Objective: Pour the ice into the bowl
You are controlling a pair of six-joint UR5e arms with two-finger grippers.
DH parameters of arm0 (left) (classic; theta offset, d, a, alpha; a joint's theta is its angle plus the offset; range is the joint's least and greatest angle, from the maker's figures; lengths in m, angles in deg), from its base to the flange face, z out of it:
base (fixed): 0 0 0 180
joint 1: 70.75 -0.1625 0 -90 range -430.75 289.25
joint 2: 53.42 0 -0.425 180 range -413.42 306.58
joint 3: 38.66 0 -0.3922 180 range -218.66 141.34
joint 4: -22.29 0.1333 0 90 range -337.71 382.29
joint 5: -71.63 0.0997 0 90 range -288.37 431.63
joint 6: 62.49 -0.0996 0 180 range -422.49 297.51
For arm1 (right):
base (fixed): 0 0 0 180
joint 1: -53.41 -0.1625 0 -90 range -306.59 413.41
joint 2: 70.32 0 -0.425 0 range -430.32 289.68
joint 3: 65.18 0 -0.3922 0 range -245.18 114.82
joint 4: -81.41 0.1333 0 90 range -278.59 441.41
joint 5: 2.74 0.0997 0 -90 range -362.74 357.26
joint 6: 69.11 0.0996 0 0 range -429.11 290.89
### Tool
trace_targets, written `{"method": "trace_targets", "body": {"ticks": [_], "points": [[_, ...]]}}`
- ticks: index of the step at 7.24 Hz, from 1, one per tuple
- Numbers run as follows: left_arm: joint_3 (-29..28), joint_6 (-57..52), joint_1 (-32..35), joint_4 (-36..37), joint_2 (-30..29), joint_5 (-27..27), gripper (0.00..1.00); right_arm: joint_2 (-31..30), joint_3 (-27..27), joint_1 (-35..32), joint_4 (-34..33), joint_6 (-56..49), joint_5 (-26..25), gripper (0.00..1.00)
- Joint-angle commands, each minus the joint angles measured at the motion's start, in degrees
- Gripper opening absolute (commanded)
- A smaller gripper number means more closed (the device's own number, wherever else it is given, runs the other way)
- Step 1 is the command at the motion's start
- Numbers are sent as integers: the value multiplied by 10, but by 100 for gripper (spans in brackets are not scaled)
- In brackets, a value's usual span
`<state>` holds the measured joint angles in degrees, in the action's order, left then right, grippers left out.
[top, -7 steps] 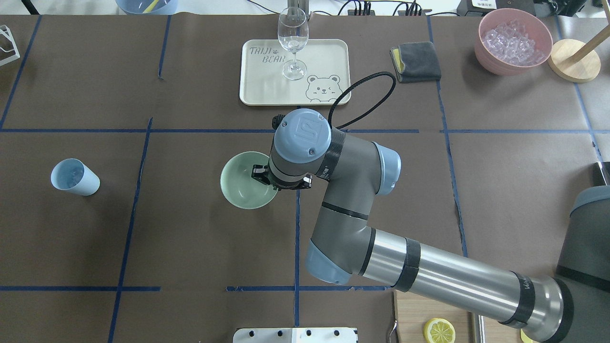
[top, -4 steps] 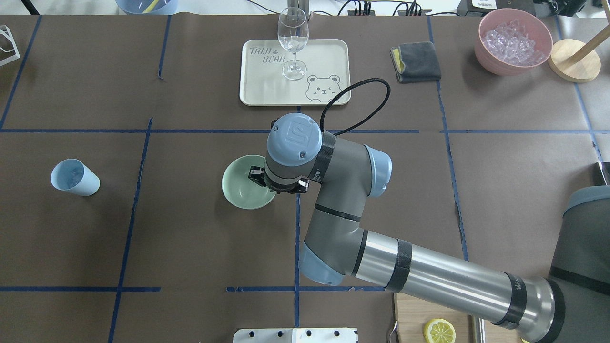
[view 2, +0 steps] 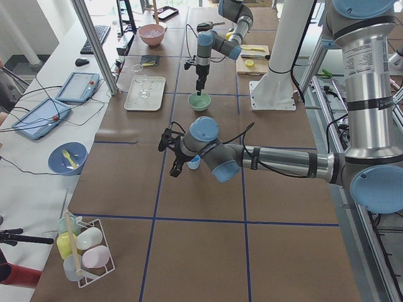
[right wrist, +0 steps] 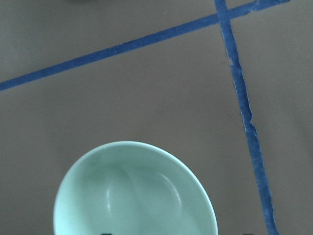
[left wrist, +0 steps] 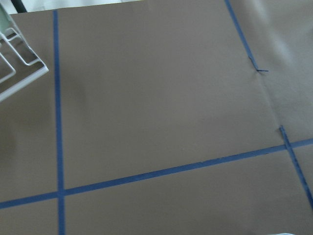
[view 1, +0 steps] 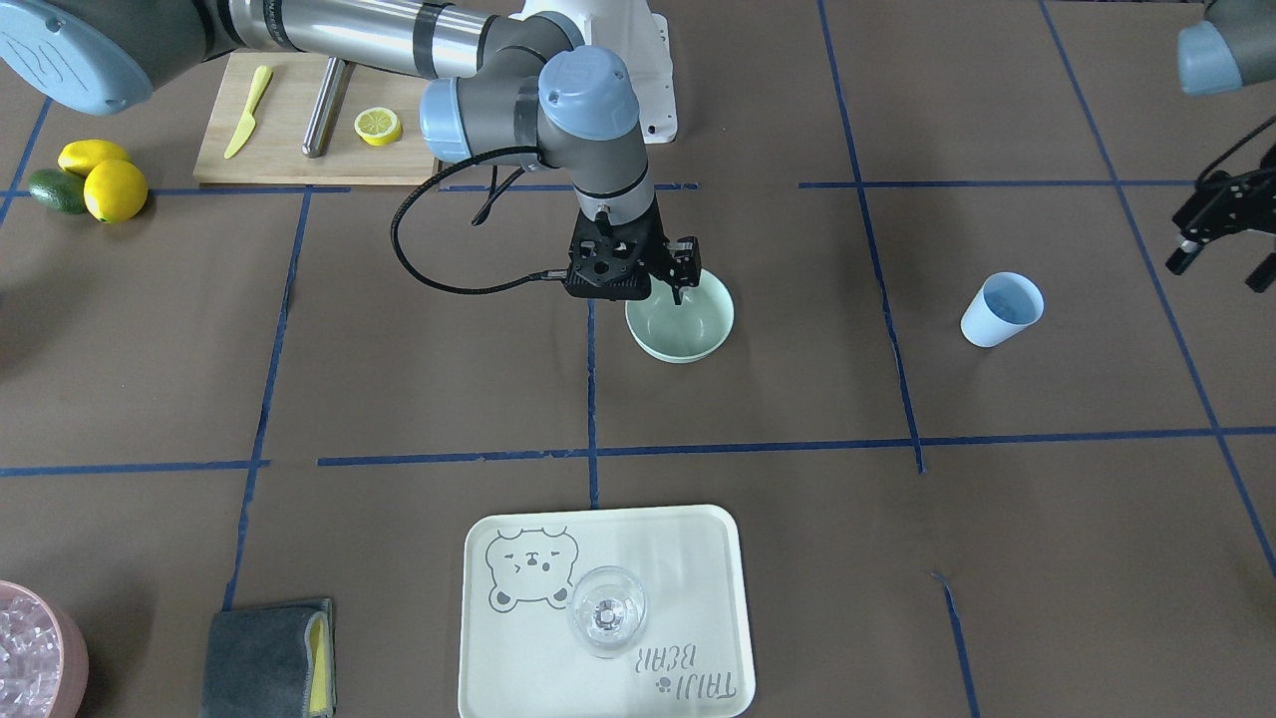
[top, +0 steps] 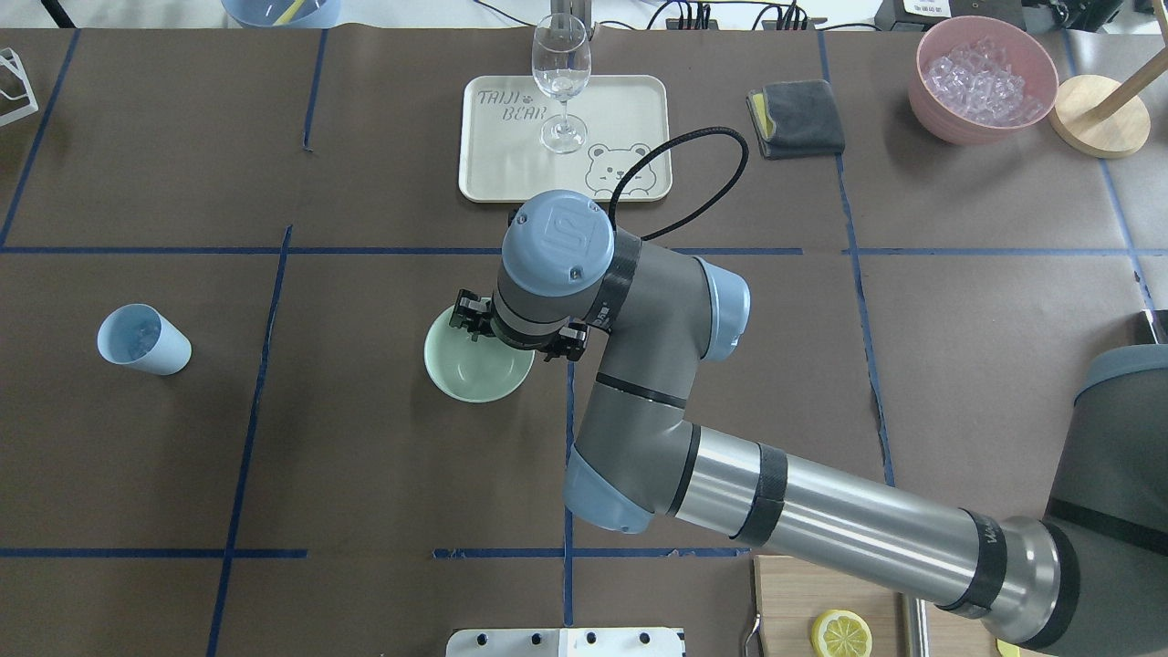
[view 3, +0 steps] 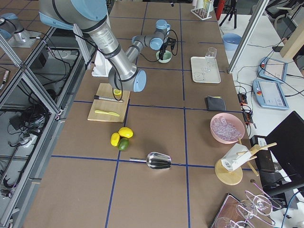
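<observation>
Next, I grip the light blue cup's side (view 1: 977, 315) with my left gripper, as its ice goes into the bowl.
The pale mint-green bowl (top: 474, 376) stands upright on the brown table near its middle and looks empty (right wrist: 134, 196). My right gripper (view 1: 670, 295) hangs over the bowl's rim on the robot's side, jaws apart, holding nothing. Only its fingertips peek in at the wrist view's bottom edge. The light blue cup (top: 143, 339) stands far off on the left (view 1: 1002, 309). Faint glassy bits show inside it, but I cannot tell for sure that they are ice. My left gripper (view 1: 1218, 267) hovers open and empty near the cup, outside the overhead view.
A cream tray (top: 511, 173) with a wine glass (top: 560, 84) lies beyond the bowl. A pink tub of ice (top: 984, 80) and a grey cloth (top: 796, 119) sit far right. A cutting board (view 1: 289, 150) and lemons (view 1: 100, 184) lie near the robot's base.
My right wrist has moved only slightly and is still over the bowl. The bowl has stayed almost in place. The cup has not moved.
</observation>
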<state>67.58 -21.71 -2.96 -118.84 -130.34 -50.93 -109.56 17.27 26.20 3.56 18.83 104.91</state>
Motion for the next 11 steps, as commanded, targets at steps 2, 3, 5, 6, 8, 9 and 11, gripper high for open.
{"method": "trace_targets", "body": {"ticks": [2,3,5,6,8,9,11], "points": [[96,232,-251,-76,98,260,100,-28,45,-71,-5,-8,78,100],[95,298,-342,-77,112,365,100,-53,66,-87,-5,-12,88,100],[75,379,-479,-74,142,545,100,-113,102,-105,-5,-70,89,100],[46,434,-542,-73,137,618,100,-144,122,-119,-5,-110,89,100],[-15,440,-557,-61,81,697,100,-173,135,-133,-5,-143,99,100],[-38,440,-557,-61,59,724,100,-173,134,-133,-5,-143,99,100],[-67,438,-557,-60,39,784,99,-173,133,-133,-5,-143,99,100]]}}
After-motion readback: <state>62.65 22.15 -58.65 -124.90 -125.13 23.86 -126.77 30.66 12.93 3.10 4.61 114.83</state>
